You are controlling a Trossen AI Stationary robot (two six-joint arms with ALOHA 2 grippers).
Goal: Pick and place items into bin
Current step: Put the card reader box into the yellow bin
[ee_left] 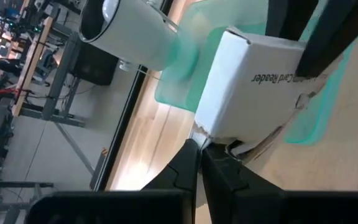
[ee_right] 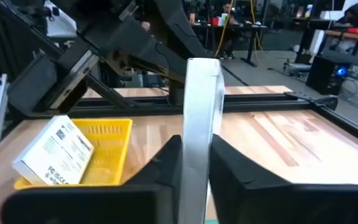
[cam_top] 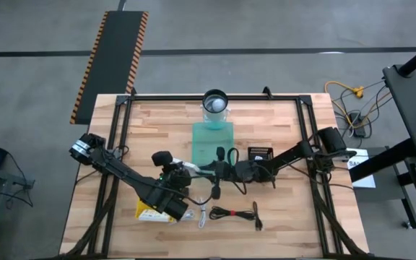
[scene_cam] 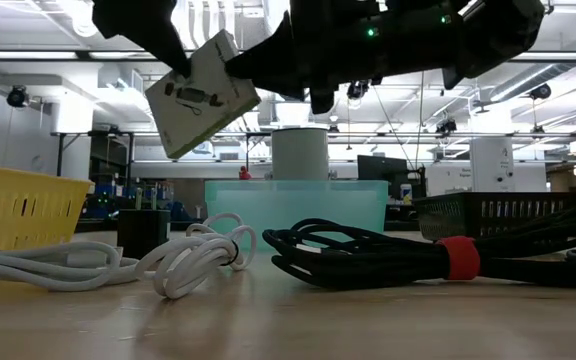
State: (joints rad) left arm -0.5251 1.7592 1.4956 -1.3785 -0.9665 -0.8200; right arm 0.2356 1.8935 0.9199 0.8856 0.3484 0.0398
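Note:
The robot's left gripper pinches only the torn edge of the Card Reader box, so it should open and take the box by its broad sides [scene_cam: 198, 102] while the right gripper holds it.
A white box printed "Card Reader" [scene_cam: 203, 95] hangs tilted in the air above the table, between both grippers [cam_top: 196, 167]. My left gripper [ee_left: 199, 152] reaches it from the table's left and is shut on its upper left edge. My right gripper [ee_right: 194, 162] reaches it from the right and is shut across its thin sides. Below, a coiled black cable [scene_cam: 368, 255] and white cables [scene_cam: 183, 260] lie on the wood beside a small black cube [scene_cam: 143, 232]. The pale green bin [cam_top: 214, 141] stands just beyond the grippers. My left gripper pinches the box at its upper left edge [ee_left: 205, 132], only at the fingertips [ee_left: 188, 163]. The box hangs clear of the table, mostly below the fingers, tilted. My right gripper pinches the box across its narrow width [ee_right: 199, 99], one finger [ee_right: 166, 168] on each broad face. It comes in level from the table's right. The box is seen edge-on, lifted clear.
A white cylinder [cam_top: 215, 105] stands at the bin's far end. A yellow basket [cam_top: 150, 211] holding another white box [ee_right: 55, 152] sits near the left arm. A black mesh basket [cam_top: 261, 154] is right of the bin. The table's metal frame rails run along both sides.

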